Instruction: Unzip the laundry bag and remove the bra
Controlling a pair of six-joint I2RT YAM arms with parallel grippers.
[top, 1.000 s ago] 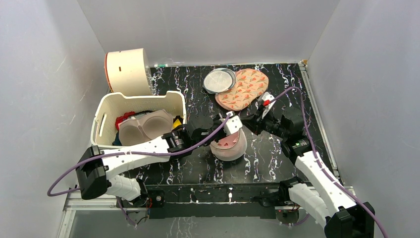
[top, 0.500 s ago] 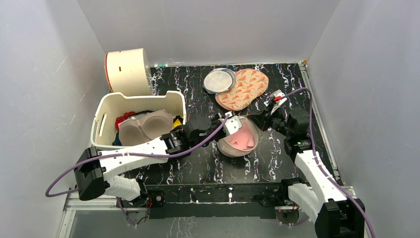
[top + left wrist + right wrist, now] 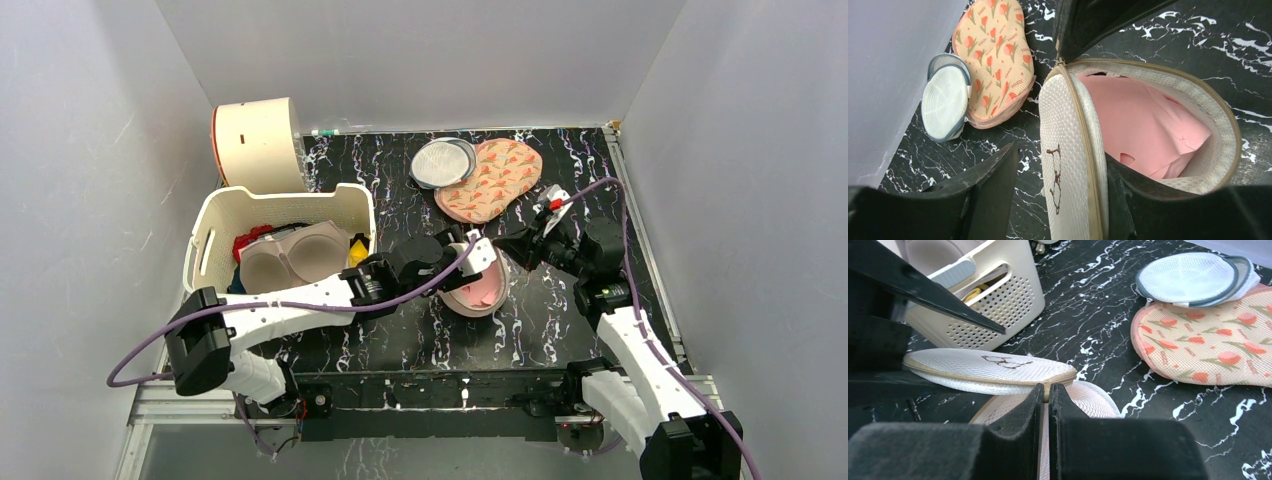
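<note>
My right gripper will let go of the zipper tab, as it sits where the lid joins the bag, and take the bag's open rim (image 3: 505, 284).
The laundry bag (image 3: 470, 305) lies mid-table with its zipper undone and its lid (image 3: 1063, 115) standing up on edge, the small bra drawing facing out. The pink bra (image 3: 1143, 125) fills the lower half and also shows as the pink bra (image 3: 488, 290) from above. My left gripper (image 3: 1063, 160) is open and straddles the lid: one finger is inside the bag against the lid, the other stands apart outside. My right gripper (image 3: 1046, 387) is shut on the beige zipper tab at the bag's far rim, next to the lid (image 3: 988, 367).
A white basket (image 3: 215, 225) with a tan bra (image 3: 290, 255) stands left of the bag, a cream cylinder (image 3: 258, 140) behind it. A grey round pouch (image 3: 443, 162) and an orange-patterned pouch (image 3: 492, 178) lie at the back. The basket (image 3: 998, 305) is close to the bag.
The bag stayed open, exposing the pink bra. My left gripper, shut on the lid before, has opened. My right gripper pulled rightward and stays shut.
</note>
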